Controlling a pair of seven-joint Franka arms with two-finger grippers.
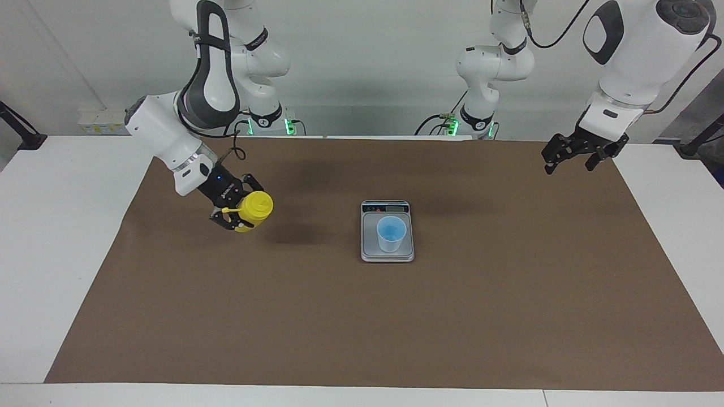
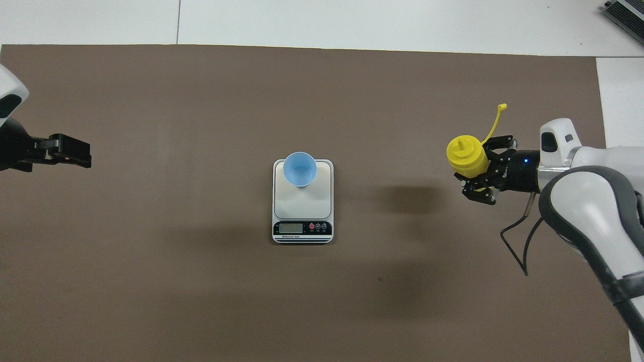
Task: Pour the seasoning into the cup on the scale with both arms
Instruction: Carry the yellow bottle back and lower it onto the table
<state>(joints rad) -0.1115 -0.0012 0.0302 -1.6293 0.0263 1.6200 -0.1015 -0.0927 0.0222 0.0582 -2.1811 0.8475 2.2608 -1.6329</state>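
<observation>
The brown mat (image 2: 460,184) is under my right gripper's fingers. Next, I put the yellow seasoning bottle down there, level with the scale.
The yellow seasoning bottle (image 1: 255,208) is held in the air by my right gripper (image 1: 240,206), which is shut on its body. It hangs over the brown mat toward the right arm's end, with its shadow on the mat below. In the overhead view the bottle (image 2: 465,155) points its bare nozzle up, its small cap hangs off on the thin tether (image 2: 495,120), and the right gripper (image 2: 484,168) clasps it from the side. The light-blue cup (image 1: 391,233) (image 2: 300,169) stands upright on the silver scale (image 1: 367,249) (image 2: 302,206). My left gripper (image 1: 570,161) (image 2: 70,151) waits open and empty in the air over the mat's edge at the left arm's end.
A brown mat (image 1: 362,328) covers most of the white table (image 1: 62,226). The scale's dark display strip (image 2: 302,229) faces the robots, and the cup sits on the part of the platform farther from them.
</observation>
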